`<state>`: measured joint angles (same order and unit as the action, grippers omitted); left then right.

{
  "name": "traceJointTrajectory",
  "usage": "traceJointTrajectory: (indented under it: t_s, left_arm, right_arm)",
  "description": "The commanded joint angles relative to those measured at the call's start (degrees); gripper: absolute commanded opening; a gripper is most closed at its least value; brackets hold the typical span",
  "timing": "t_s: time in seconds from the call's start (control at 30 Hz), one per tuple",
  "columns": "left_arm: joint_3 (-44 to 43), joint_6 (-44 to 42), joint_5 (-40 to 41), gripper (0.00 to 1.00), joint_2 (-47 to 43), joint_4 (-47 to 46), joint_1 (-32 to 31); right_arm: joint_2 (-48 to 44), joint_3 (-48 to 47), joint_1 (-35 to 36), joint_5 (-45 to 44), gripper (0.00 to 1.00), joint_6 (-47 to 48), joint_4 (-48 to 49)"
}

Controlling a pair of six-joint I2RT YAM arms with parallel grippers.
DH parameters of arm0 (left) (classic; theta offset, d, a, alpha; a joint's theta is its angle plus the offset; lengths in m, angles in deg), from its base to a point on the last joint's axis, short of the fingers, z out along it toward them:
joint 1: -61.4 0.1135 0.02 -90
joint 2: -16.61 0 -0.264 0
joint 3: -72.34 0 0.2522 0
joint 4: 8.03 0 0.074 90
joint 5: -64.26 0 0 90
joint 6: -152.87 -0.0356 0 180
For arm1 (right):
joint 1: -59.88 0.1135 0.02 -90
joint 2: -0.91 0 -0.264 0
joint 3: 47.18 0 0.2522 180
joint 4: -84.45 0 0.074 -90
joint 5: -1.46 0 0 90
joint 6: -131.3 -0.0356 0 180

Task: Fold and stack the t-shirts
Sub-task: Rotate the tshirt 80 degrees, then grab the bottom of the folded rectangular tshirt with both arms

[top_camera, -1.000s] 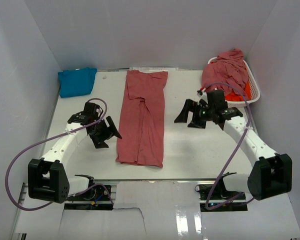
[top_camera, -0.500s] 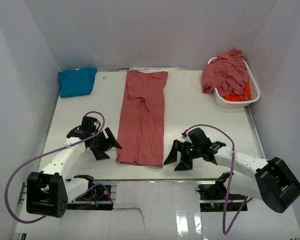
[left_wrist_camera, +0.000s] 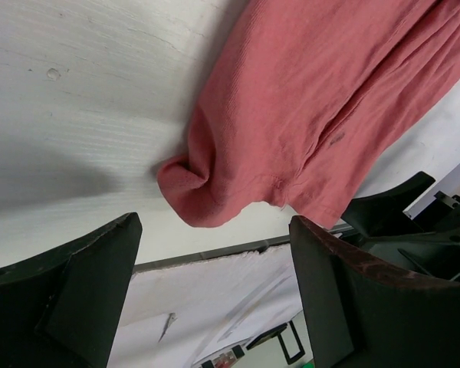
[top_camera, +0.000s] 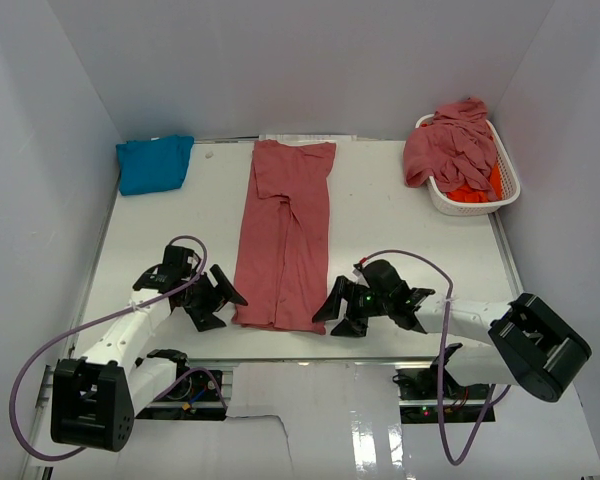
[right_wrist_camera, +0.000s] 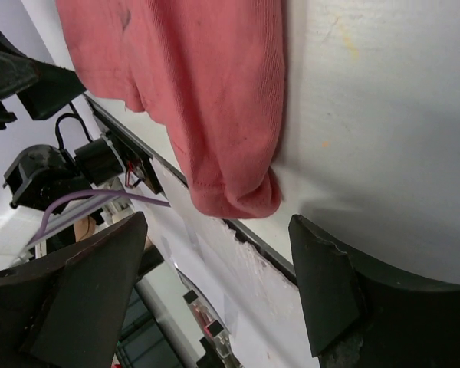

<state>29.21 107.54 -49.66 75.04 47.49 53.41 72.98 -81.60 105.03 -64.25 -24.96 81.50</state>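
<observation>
The hem of the rose-red t-shirt curls under at the corner by the robot's right gripper, so the right gripper needs to pinch the corner's tip (right_wrist_camera: 265, 205) and pull it straight before folding.
A dusty rose-red t-shirt (top_camera: 285, 235) lies folded into a long strip down the middle of the table. My left gripper (top_camera: 218, 297) is open just left of its near left corner (left_wrist_camera: 195, 188). My right gripper (top_camera: 338, 311) is open just right of its near right corner (right_wrist_camera: 238, 192). Neither touches the cloth. A folded turquoise t-shirt (top_camera: 154, 162) lies at the far left. More rose-red shirts (top_camera: 452, 145) and an orange one (top_camera: 473, 192) fill the basket.
The white slatted basket (top_camera: 510, 186) stands at the far right against the wall. The table's near edge (left_wrist_camera: 215, 249) runs right in front of the shirt's hem. White walls close in the left, back and right sides.
Both arms have swung toward the near end of the shirt. The right gripper came from beside the basket to the near right corner; the left moved down to the near left corner.
</observation>
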Motion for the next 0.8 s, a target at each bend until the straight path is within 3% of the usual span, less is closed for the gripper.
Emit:
traceJointTrajectory:
  t_s: [0.0, 0.2, 0.37, 0.43, 0.6, 0.67, 0.77]
  left_arm:
    - [-0.1, 1.0, -1.6, 0.89, -1.5, -0.4, 0.3]
    - [-2.0, 1.0, -1.4, 0.89, -0.3, 0.5, 0.3]
    - [-2.7, 0.8, -0.9, 0.89, 0.4, 0.8, 0.3]
    - [-2.5, 0.7, -0.8, 0.89, 0.4, 0.8, 0.3]
    - [-2.3, 0.4, -0.6, 0.89, 0.2, 1.1, 0.3]
    - [-2.5, 0.3, -0.4, 0.89, 0.3, 1.3, 0.3]
    - [-2.9, 0.1, -0.3, 0.89, 0.4, 1.4, 0.3]
  right_arm:
    - [2.4, -0.3, 0.8, -2.3, 0.81, -1.9, 4.7]
    - [4.3, -2.1, 3.8, -5.4, 0.74, -3.2, 3.1]
    - [4.2, -2.7, 5.5, -8.4, 0.49, -3.9, 1.5]
    - [3.9, -2.7, 5.6, -8.8, 0.47, -3.9, 0.9]
    - [2.5, -2.6, 5.6, -11.2, 0.48, -3.4, -0.7]
    - [2.4, -3.1, 5.6, -11.6, 0.64, -3.1, -2.1]
    - [1.5, -3.3, 5.6, -12.7, 0.75, -2.7, -3.7]
